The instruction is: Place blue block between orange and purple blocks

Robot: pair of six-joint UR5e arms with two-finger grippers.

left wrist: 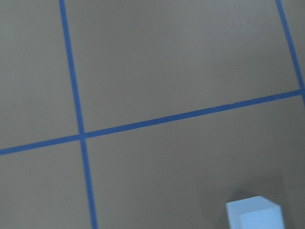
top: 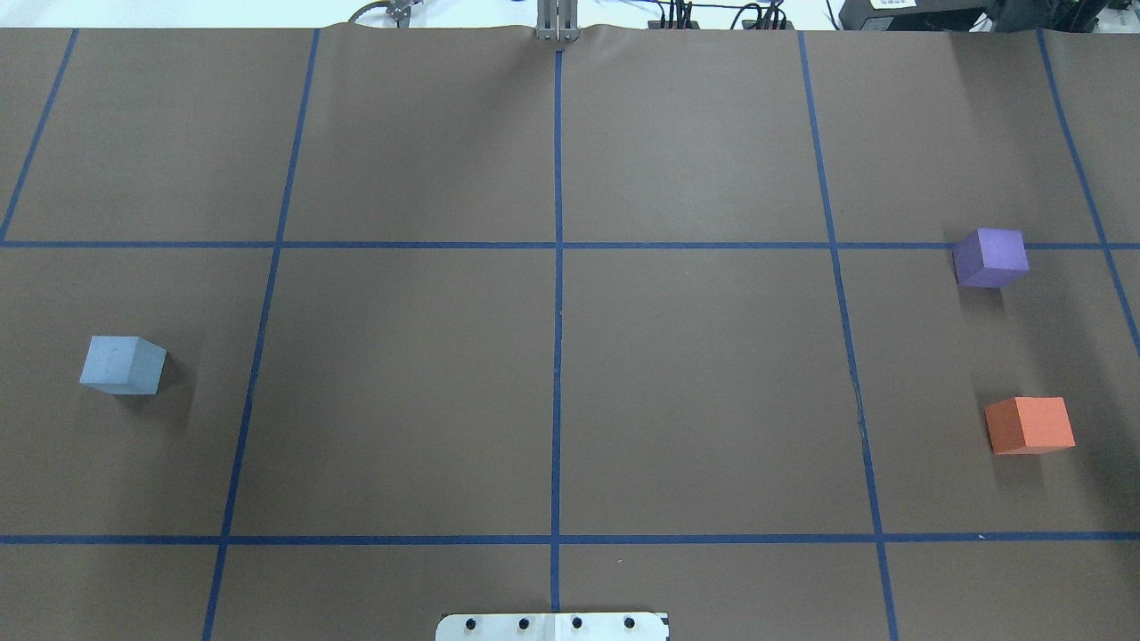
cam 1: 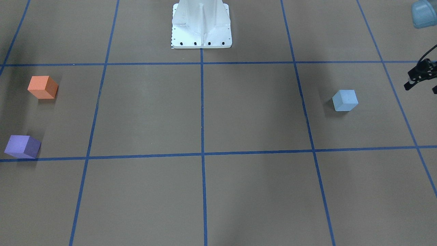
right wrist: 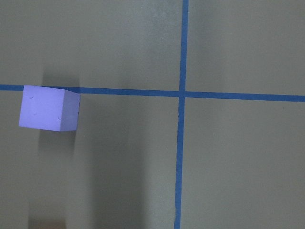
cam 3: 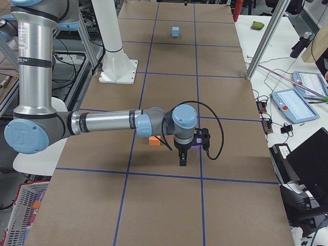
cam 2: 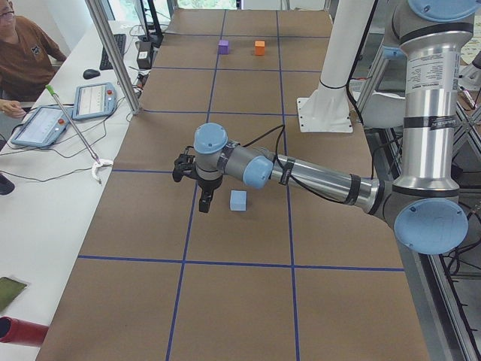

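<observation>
My left gripper is to move next down over the blue block, and then I need to close it across the block's upper sides (cam 1: 345, 97) (left wrist: 259, 219).
The blue block (cam 1: 345, 100) sits on the brown table at the robot's left, and also shows in the overhead view (top: 122, 364) and at the bottom of the left wrist view (left wrist: 255, 214). The orange block (cam 1: 42, 87) and the purple block (cam 1: 23, 146) sit apart at the robot's right. The gap between them is bare table. My left gripper (cam 1: 422, 87) hovers beside the blue block, apart from it, its fingers spread and empty. My right gripper (cam 3: 183, 156) hangs just to the outer side of the orange and purple blocks. It is open.
The white robot base (cam 1: 201, 27) stands at the table's middle edge. Blue tape lines (top: 557, 267) divide the table into squares. An operator (cam 2: 22, 53) and tablets (cam 2: 94, 99) are at a side bench along the table's long side.
</observation>
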